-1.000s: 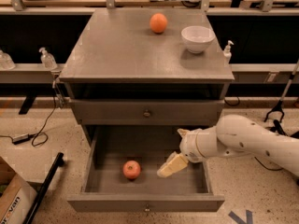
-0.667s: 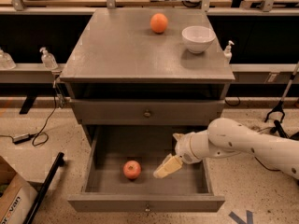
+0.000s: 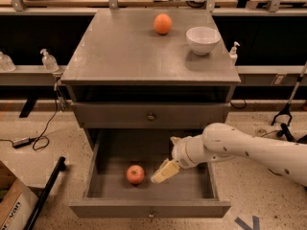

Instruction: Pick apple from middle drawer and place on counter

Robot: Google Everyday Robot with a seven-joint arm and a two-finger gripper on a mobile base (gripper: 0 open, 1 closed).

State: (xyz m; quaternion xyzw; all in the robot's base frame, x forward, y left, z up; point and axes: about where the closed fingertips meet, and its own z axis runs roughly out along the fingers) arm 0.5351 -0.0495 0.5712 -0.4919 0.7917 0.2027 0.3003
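The robot's gripper needs to next go to the apple in the open middle drawer and close on the apple's side [image 3: 140, 174] that faces the white arm.
The apple [image 3: 135, 174], small and red-pink, lies on the floor of the pulled-out middle drawer [image 3: 192, 183], left of its centre. My gripper [image 3: 162, 173] reaches down into the drawer from the right on a white arm and sits just right of the apple, a small gap apart. The gripper holds nothing that I can see. The counter [image 3: 134, 51] is the flat grey top of the cabinet above.
An orange [image 3: 162, 23] and a white bowl [image 3: 203, 40] sit at the back of the counter. A shut grey knobbed drawer front [image 3: 151, 115] overhangs the back of the open drawer. Sanitizer bottles stand on side shelves. A cardboard box [image 3: 12, 207] and black pole [image 3: 45, 193] lie on the floor left.
My gripper has moved left and slightly down inside the drawer, closing most of the gap to the apple. The apple has not moved.
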